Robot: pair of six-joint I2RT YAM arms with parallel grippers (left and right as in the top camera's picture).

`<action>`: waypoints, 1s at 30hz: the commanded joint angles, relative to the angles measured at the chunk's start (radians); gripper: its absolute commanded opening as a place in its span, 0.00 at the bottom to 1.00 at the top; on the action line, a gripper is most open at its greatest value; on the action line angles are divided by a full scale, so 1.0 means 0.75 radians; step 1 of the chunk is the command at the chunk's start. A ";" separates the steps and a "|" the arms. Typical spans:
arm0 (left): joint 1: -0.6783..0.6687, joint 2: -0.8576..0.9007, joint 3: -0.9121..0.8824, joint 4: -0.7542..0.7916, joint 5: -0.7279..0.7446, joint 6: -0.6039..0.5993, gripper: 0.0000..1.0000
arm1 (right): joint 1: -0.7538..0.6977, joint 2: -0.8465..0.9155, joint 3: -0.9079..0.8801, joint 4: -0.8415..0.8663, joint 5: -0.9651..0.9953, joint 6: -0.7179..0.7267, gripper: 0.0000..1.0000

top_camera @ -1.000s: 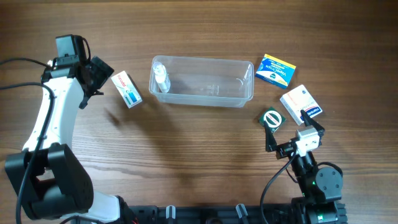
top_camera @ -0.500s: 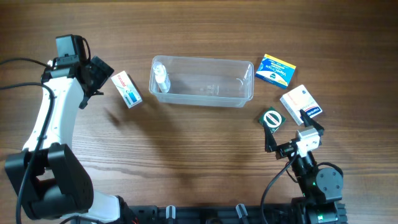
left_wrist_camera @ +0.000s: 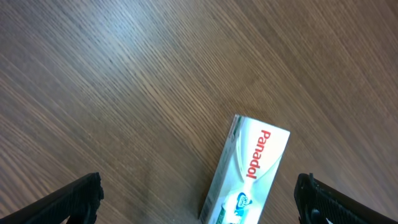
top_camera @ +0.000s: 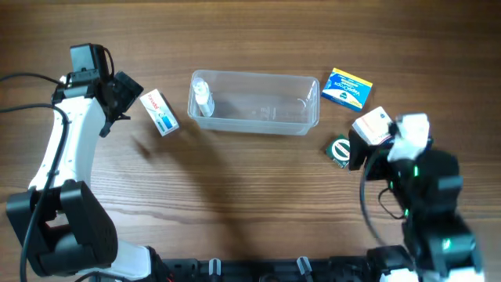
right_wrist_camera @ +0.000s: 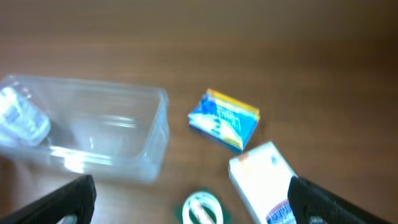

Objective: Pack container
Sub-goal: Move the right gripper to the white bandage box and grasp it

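The white box is beside the green square item, and my right gripper will go there next and close on the white box's middle [top_camera: 374, 126] [right_wrist_camera: 263, 185].
The clear container [top_camera: 258, 125] stands at the table's middle back with a small clear bottle [top_camera: 203, 98] in its left end. A white Panadol box [top_camera: 160, 113] lies left of it, and my open, empty left gripper [top_camera: 125, 98] hovers beside that box. The box fills the lower middle of the left wrist view [left_wrist_camera: 249, 174], between the fingers [left_wrist_camera: 199, 199]. My right gripper [top_camera: 362, 150] is open and empty, above a green square item [top_camera: 340, 150] and a white box [top_camera: 373, 125]. The right wrist view is blurred but shows the container [right_wrist_camera: 155, 134].
A blue and yellow box [top_camera: 347, 88] lies right of the container; it also shows in the right wrist view [right_wrist_camera: 224, 119], with the white box [right_wrist_camera: 264, 180] and the green item [right_wrist_camera: 202, 210] nearer. Black cables trail at the left and front edges.
My right arm has swung up from the table's front edge and now hangs over the white box and green item, blurred by motion. The left arm and all objects have stayed put.
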State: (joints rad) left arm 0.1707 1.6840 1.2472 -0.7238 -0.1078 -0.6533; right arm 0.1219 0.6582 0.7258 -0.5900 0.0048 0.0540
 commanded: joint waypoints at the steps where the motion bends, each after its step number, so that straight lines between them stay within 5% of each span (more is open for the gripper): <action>1: 0.006 0.009 0.013 0.002 -0.018 -0.008 1.00 | -0.004 0.238 0.230 -0.138 -0.011 -0.039 0.99; 8: 0.006 0.009 0.013 0.002 -0.018 -0.009 1.00 | -0.173 0.462 0.454 -0.358 -0.188 -0.438 1.00; 19: 0.006 0.009 0.013 0.002 -0.018 -0.008 1.00 | -0.439 0.626 0.456 -0.365 -0.245 -0.417 1.00; 25: 0.006 0.009 0.013 0.002 -0.018 -0.008 1.00 | -0.439 0.761 0.456 -0.288 -0.050 -0.425 1.00; 30: 0.006 0.009 0.013 0.002 -0.018 -0.008 1.00 | -0.439 0.971 0.456 -0.290 -0.102 -0.630 1.00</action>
State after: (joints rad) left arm 0.1707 1.6840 1.2472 -0.7227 -0.1074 -0.6529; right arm -0.2039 1.3025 1.0500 -0.8066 -0.0700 -0.3145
